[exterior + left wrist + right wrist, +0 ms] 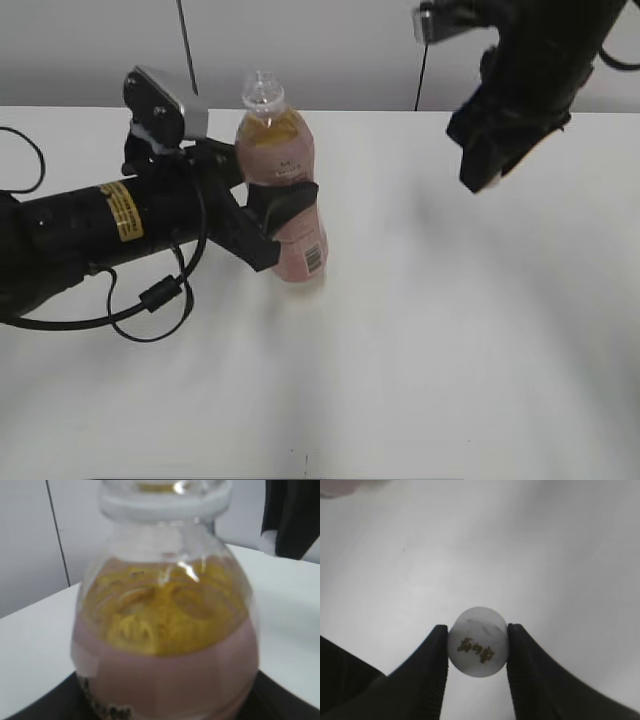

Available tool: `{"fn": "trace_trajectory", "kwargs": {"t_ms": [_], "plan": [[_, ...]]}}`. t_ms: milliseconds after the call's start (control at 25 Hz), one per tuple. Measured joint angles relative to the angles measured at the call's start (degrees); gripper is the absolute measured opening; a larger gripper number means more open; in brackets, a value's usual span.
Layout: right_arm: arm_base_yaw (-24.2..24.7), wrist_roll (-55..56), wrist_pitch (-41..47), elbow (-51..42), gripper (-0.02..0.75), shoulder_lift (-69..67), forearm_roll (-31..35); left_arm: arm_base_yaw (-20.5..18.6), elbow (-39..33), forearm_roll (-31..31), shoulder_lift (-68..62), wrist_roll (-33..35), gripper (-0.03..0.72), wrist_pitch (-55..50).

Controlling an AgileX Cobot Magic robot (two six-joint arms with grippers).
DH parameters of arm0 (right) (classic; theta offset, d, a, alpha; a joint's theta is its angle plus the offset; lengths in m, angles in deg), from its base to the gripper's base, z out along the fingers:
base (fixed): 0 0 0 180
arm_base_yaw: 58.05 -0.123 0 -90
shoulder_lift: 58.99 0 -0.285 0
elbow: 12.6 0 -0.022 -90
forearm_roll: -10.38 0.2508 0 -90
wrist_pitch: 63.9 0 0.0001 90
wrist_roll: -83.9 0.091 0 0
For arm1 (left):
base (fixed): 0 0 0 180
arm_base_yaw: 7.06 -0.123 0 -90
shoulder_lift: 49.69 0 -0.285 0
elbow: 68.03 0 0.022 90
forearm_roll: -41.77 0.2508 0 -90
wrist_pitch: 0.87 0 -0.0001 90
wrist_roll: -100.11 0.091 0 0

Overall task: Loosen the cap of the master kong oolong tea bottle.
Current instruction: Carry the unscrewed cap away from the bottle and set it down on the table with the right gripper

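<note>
I should set the white cap, now held in my right gripper, on the open white table (473,329) under that gripper, well away from the bottle.
The master kong oolong tea bottle (285,190) is held upright above the white table, amber tea above a pink label with a barcode. Its neck is open, with no cap on it. My left gripper (283,210) is shut around the bottle's middle; the left wrist view shows the bottle's shoulder (165,645) filling the frame between the dark fingers. My right gripper (478,647) is shut on the white cap (478,649), which has small gold writing on top. In the exterior view the right gripper (487,170) hangs above the table, well to the right of the bottle.
The white table (450,330) spreads out in front and to the right. A black cable loop (150,300) hangs from the left arm onto the table. A grey wall stands behind.
</note>
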Motion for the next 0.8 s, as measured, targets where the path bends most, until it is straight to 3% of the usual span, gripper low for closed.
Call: {"fn": "trace_trajectory", "kwargs": {"t_ms": [120, 400, 800], "plan": [[0.1, 1.5, -2.2, -6.7, 0.276, 0.0, 0.1, 0.0, 0.0, 1.4, -2.8, -1.1, 0.405, 0.4], [0.1, 3.1, -16.5, -21.3, 0.276, 0.1, -0.4, 0.0, 0.0, 4.3, -6.2, -1.4, 0.405, 2.1], [0.1, 4.5, -22.3, -23.7, 0.281, -8.4, -0.1, 0.0, 0.0, 8.2, -6.2, -1.6, 0.405, 2.1]]}}
